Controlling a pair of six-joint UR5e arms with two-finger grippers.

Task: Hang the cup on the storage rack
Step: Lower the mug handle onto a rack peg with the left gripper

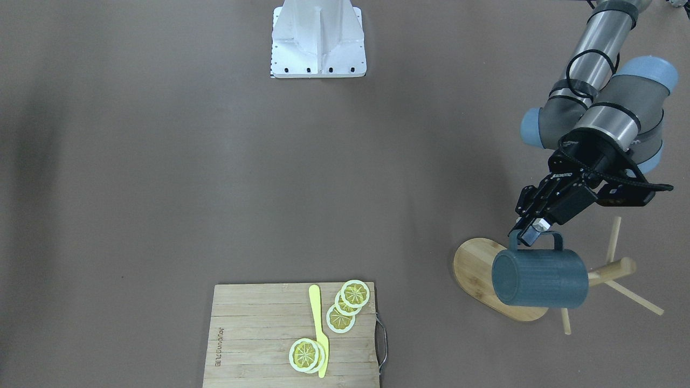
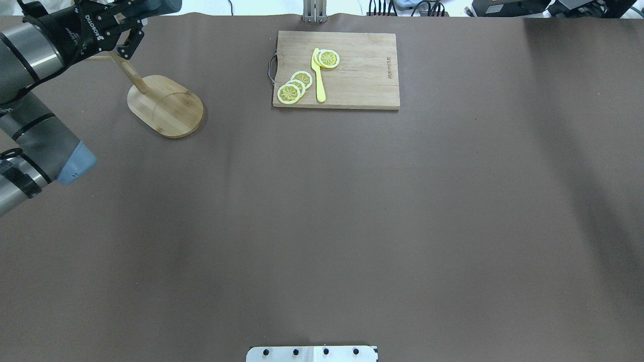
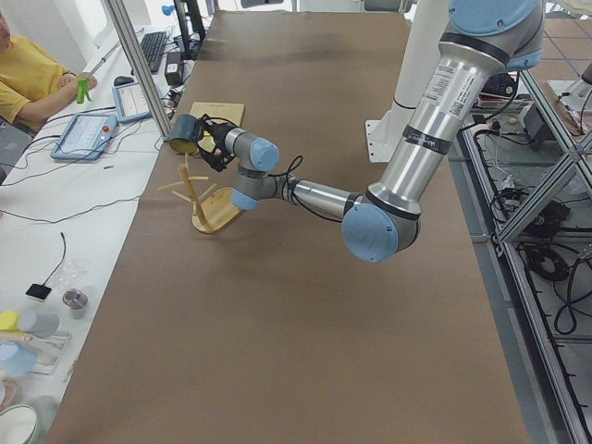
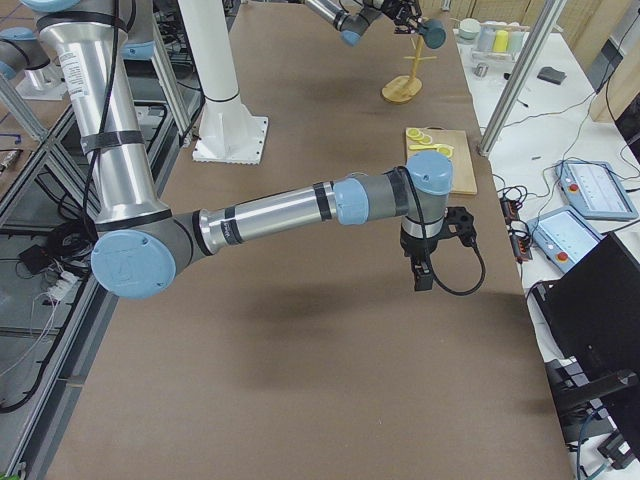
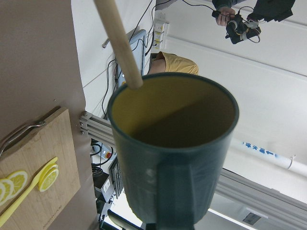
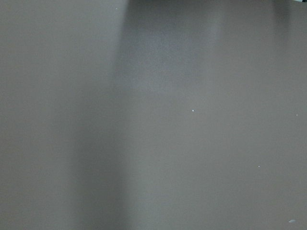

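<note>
Next, my left gripper lets go of the dark teal ribbed cup on the thin peg at its rim (image 1: 568,288) (image 5: 125,57), close to the post.
The dark teal ribbed cup (image 1: 539,280) hangs on its side from my left gripper (image 1: 525,234), which is shut on its loop handle. The cup's mouth faces the bamboo storage rack's post (image 1: 609,272), and the cup hovers over the oval base (image 1: 474,264). In the left wrist view the cup's yellow inside (image 5: 177,110) faces toward the camera, and a thin peg (image 5: 120,43) ends at its rim. The overhead view shows the rack base (image 2: 166,105) and part of the cup at its top edge. My right gripper (image 4: 420,272) points down over bare table; I cannot tell whether it is open or shut.
A slatted cutting board (image 1: 259,334) holds lemon slices (image 1: 347,304) and a yellow knife (image 1: 318,328); it also shows in the overhead view (image 2: 352,70). The robot's base plate (image 1: 318,37) is across the table. A person in yellow (image 3: 28,65) sits beyond the table edge.
</note>
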